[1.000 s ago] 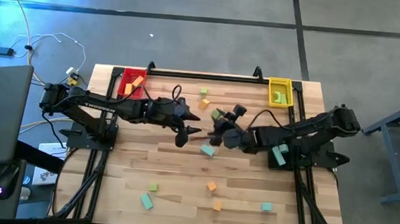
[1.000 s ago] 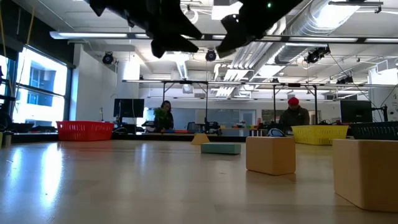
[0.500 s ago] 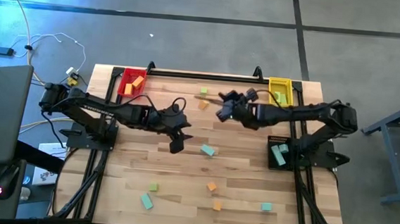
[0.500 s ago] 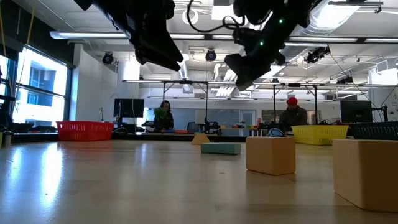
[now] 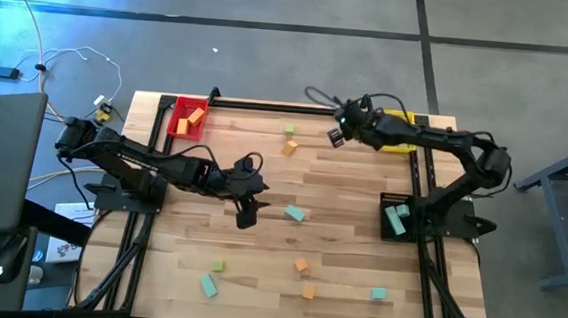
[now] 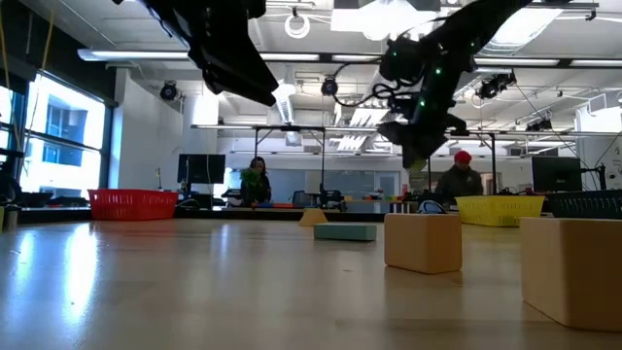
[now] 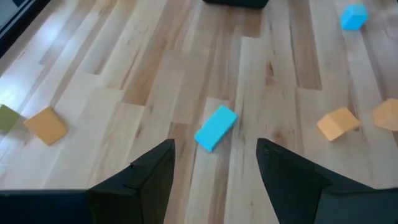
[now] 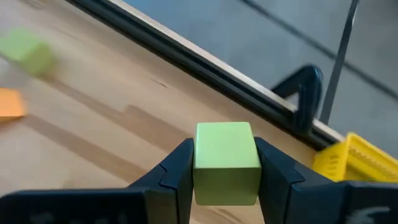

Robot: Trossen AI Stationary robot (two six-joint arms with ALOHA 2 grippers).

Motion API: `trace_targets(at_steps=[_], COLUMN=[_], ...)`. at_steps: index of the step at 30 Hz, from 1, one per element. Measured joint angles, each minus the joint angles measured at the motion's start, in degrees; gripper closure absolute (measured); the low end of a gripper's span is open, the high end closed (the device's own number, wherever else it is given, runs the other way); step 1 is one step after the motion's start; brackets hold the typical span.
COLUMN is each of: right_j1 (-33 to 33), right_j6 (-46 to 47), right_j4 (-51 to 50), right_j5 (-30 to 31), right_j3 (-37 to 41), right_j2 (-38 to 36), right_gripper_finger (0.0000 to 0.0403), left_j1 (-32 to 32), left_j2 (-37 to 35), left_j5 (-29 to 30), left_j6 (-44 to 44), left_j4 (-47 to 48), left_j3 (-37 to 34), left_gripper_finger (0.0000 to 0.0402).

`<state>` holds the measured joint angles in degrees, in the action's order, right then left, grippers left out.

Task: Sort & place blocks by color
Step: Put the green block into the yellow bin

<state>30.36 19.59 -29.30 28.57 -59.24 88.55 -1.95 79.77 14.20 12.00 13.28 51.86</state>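
Note:
My right gripper needs to let go of the light green cube inside the yellow tray [image 5: 398,131] [image 8: 371,172], just past the tray's middle.
My right gripper [image 5: 334,134] hangs over the table's far edge, just left of the yellow tray [image 5: 399,118], shut on a light green cube [image 8: 226,158]. Near the table's middle, my left gripper [image 5: 247,215] is open and slants down. A teal bar [image 7: 215,127] lies flat on the wood just ahead of its fingertips, untouched. Other blocks in orange, green and teal lie scattered on the table. The red tray [image 5: 177,105] at the far left holds orange blocks [image 5: 193,119]. My right gripper pinches the light green cube by two opposite sides [image 8: 200,167] between its two fingers. The fingers slant down toward the table's far edge. The cube sits level in the hold, lifted clear of the wood.
A green block [image 5: 290,129] and an orange one [image 5: 289,147] lie near the far edge by my right gripper. Several blocks are spread along the near edge [image 5: 301,265]. A black clamp [image 8: 306,93] and rail stand at the far edge. People sit in the room behind.
My right gripper has swung from the table's middle toward the far edge and the yellow tray, rolling as it went, with the green cube still held clear. My left gripper has shifted toward the near edge and tipped further down, toward the teal bar.

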Motion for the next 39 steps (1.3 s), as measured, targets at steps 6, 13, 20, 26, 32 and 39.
trace_targets(at_steps=[6,13,20,26,32,39], right_j1=[7.88,14.85,20.12,23.99,27.17,27.77], right_j6=[-0.44,-1.53,-2.19,-1.64,-2.06,-4.64], right_j4=[-3.28,-5.27,-7.12,-9.43,-11.73,-12.65], right_j5=[-1.38,-2.78,-3.36,-3.63,-6.08,-4.17], right_j3=[0.00,0.00,0.00,0.00,0.02,0.07], right_j2=[0.00,0.00,-0.02,-0.02,-0.02,-0.02], right_gripper_finger=[0.0292,0.0291,0.0291,0.0291,0.0288,0.0258], left_j1=[-0.86,-0.84,-0.84,-0.84,-0.84,-0.84], left_j2=[0.00,0.00,-0.02,-0.02,-0.02,-0.02], left_j5=[0.12,0.17,0.17,0.17,0.17,0.15], left_j6=[-0.09,-0.14,-0.09,-0.08,-0.06,0.05], left_j4=[0.00,0.00,0.00,0.00,0.00,-0.01], left_j3=[0.00,-0.02,-0.02,-0.02,-0.02,-0.02], left_gripper_finger=[0.0190,0.0190,0.0190,0.0190,0.0190,0.0190])
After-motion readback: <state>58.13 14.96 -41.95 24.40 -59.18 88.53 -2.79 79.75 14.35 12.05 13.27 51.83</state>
